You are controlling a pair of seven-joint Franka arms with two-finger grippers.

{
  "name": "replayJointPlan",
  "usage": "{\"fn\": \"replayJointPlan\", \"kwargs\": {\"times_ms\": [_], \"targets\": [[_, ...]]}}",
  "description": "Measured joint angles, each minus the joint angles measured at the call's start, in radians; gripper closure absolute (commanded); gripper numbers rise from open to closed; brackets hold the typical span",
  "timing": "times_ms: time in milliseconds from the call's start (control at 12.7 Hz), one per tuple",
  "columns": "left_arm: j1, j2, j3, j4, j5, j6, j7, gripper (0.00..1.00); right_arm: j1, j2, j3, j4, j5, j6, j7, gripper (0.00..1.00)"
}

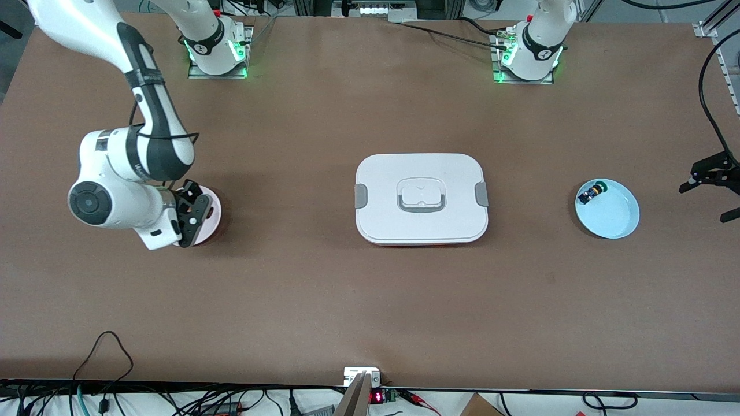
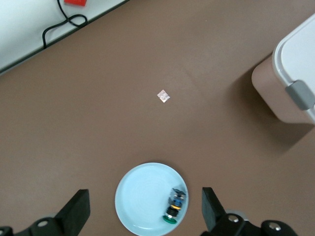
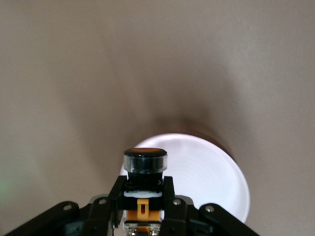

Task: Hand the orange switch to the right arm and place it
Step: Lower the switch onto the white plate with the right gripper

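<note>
I need to use my right gripper to set the orange switch down in the middle of the pale round plate [image 1: 187, 214] [image 3: 184, 191].
The orange switch [image 3: 144, 162], a small black cylinder with an orange band and a dark cap, lies roughly level between the fingers of my right gripper [image 3: 143, 196]. That gripper is shut on it. In the front view the right gripper [image 1: 191, 219] hangs low over a pale round plate [image 1: 213, 209] toward the right arm's end of the table, and the switch is hidden there. The same plate [image 3: 206, 172] lies just under the switch in the right wrist view. My left gripper [image 2: 144, 199] is open and empty, high over a light blue plate [image 2: 133, 211].
The light blue plate [image 1: 615, 216], toward the left arm's end, holds a small green-capped switch [image 1: 592, 192] near its rim. A white lidded box [image 1: 421, 197] with grey latches sits mid-table. My left gripper shows black at the right edge of the front view.
</note>
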Motion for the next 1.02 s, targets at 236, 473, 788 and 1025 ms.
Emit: {"fn": "replayJointPlan", "kwargs": {"times_ms": [236, 473, 788, 1025], "targets": [[-0.082, -0.056, 0.0, 0.0, 0.122, -0.072, -0.294, 0.0, -0.04, 0.005, 0.0, -0.119, 0.0, 0.159, -0.151, 0.91], [-0.182, -0.109, -0.001, -0.003, 0.207, -0.151, -0.611, 0.0, -0.068, 0.006, 0.0, -0.19, -0.001, 0.256, -0.253, 0.91], [-0.231, -0.143, -0.001, -0.032, 0.234, -0.186, -0.895, 0.0, -0.099, 0.021, 0.0, -0.217, -0.001, 0.314, -0.326, 0.91], [-0.231, -0.147, 0.002, -0.041, 0.234, -0.196, -0.937, 0.0, -0.109, 0.046, 0.0, -0.227, -0.001, 0.35, -0.354, 0.43]]}}
